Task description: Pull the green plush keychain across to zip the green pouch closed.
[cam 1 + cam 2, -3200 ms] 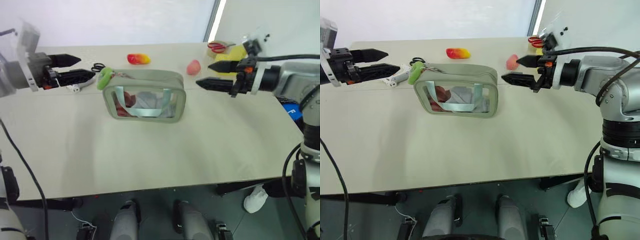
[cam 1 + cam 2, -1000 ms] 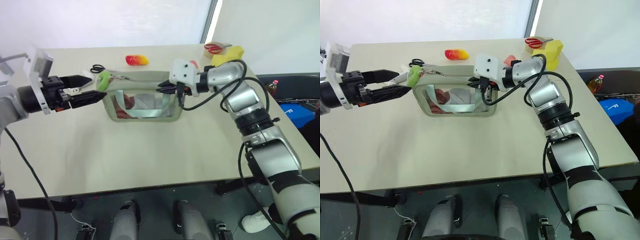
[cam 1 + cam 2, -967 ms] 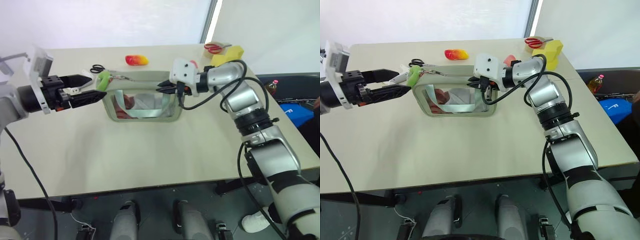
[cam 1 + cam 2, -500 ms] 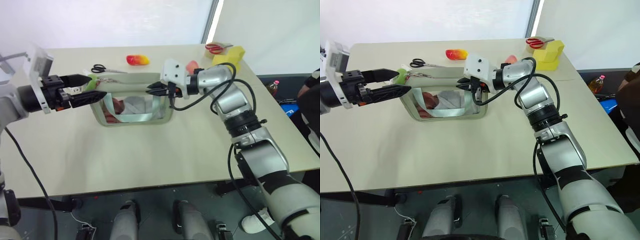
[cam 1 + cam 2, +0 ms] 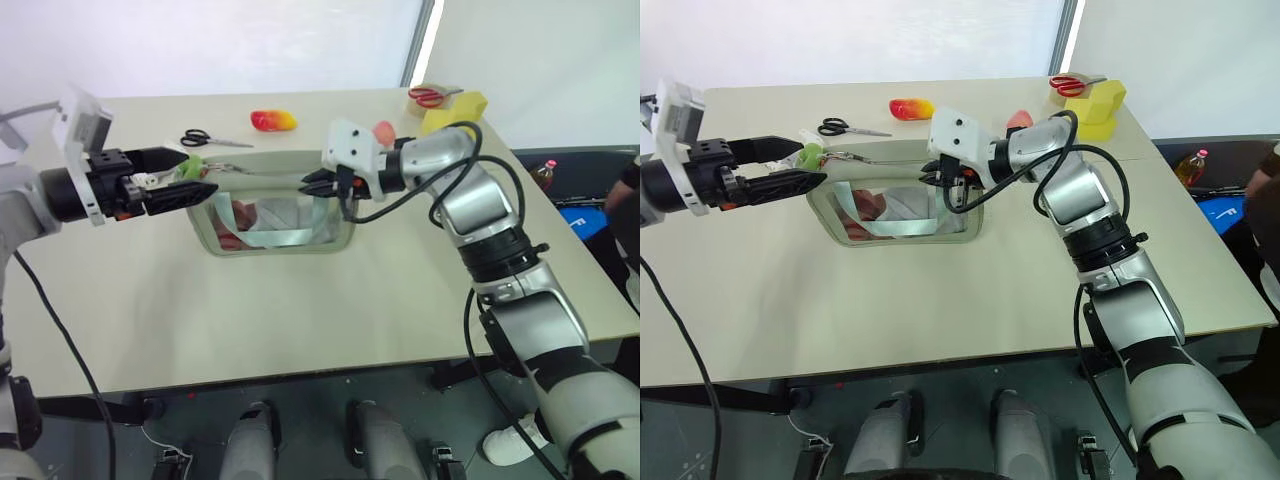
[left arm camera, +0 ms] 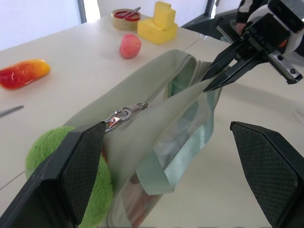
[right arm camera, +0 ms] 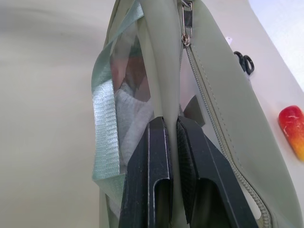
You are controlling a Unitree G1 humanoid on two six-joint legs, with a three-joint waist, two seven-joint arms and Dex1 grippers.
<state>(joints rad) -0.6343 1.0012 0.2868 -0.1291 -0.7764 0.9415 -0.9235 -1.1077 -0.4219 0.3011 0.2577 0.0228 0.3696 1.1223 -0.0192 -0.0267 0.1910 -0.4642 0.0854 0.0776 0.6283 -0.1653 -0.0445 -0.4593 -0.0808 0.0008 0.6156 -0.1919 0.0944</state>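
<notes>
The pouch's top edge is held by my right gripper too far in from the end of the pouch, so next I move that grip toward the pouch's far corner (image 5: 975, 205) before pulling the keychain.
The green pouch (image 5: 275, 212) stands on the table (image 5: 300, 300), clear window facing me, pale blue strap across it. The green plush keychain (image 5: 190, 167) hangs from the zip pull at the pouch's left end. My left gripper (image 5: 199, 172) is open, and the plush (image 6: 47, 156) sits beyond its left finger in the left wrist view, not between the fingers. My right gripper (image 5: 308, 181) is shut on the pouch's top edge near its right end. In the right wrist view the two fingers (image 7: 147, 180) pinch the sage rim beside the zipper track.
Behind the pouch lie black scissors (image 5: 203, 138), a red-yellow toy (image 5: 275, 120) and a pink ball (image 5: 384, 132). A yellow block (image 5: 455, 108) and a tape roll with red scissors (image 5: 430, 97) sit at the far right corner. A person (image 5: 630, 180) shows at the right edge.
My right gripper has dragged the pouch to the left. The plush, which lay ahead of my left fingertips, is now partly hidden behind one finger. My left arm has moved slightly to the right.
</notes>
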